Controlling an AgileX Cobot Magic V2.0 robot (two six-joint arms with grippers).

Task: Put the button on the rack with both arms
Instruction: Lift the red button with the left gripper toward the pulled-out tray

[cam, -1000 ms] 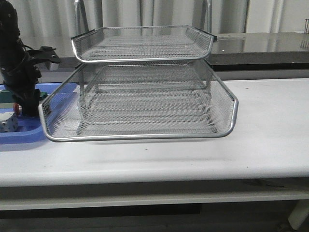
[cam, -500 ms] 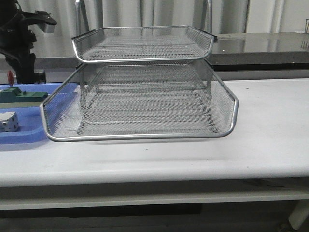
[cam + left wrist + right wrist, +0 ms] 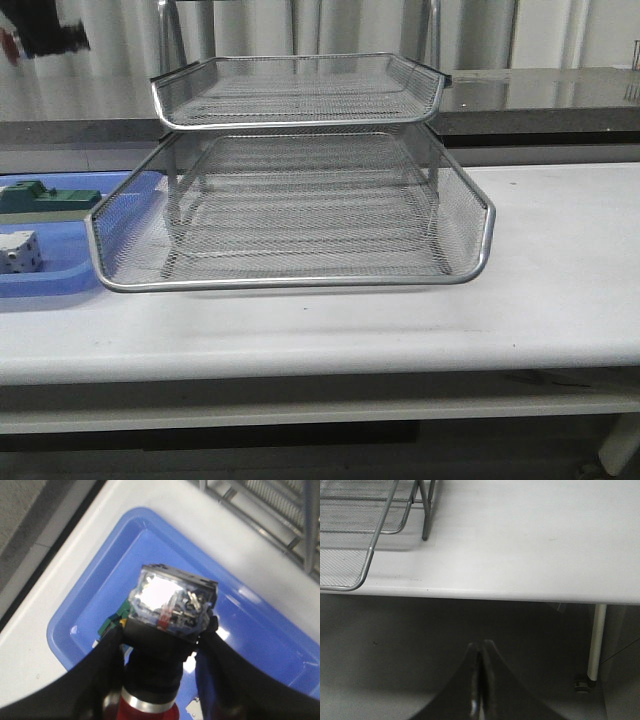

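Note:
Next, my left gripper lets go of the button on the middle of the rack's lower mesh level (image 3: pixel 283 199).
The button (image 3: pixel 169 601) is clamped in my left gripper (image 3: pixel 164 628), high above the blue tray. Its clear contact block points away from the camera, and its black collar and red cap (image 3: pixel 150 711) lie toward the wrist. In the front view that gripper (image 3: pixel 45 33) is a dark blur at the top left corner, with a red spot, the button (image 3: pixel 8 45), at its left edge. It hangs left of the rack (image 3: pixel 300 280) and about level with the top tier. The rack's tiers hold nothing. My right gripper (image 3: pixel 481 646) is shut and empty, high in front of the table edge near a rack (image 3: pixel 350 585) corner.
A flat blue tray (image 3: pixel 60 282) lies left of the rack and holds a green block (image 3: pixel 45 199) and a white cube-like part (image 3: pixel 18 251). White tabletop (image 3: pixel 560 250) stretches right of the rack. A table leg (image 3: pixel 594 640) stands under the right edge.
My left gripper has risen from the blue tray to the top left corner of the front view, carrying the button. The right gripper shows no earlier view.

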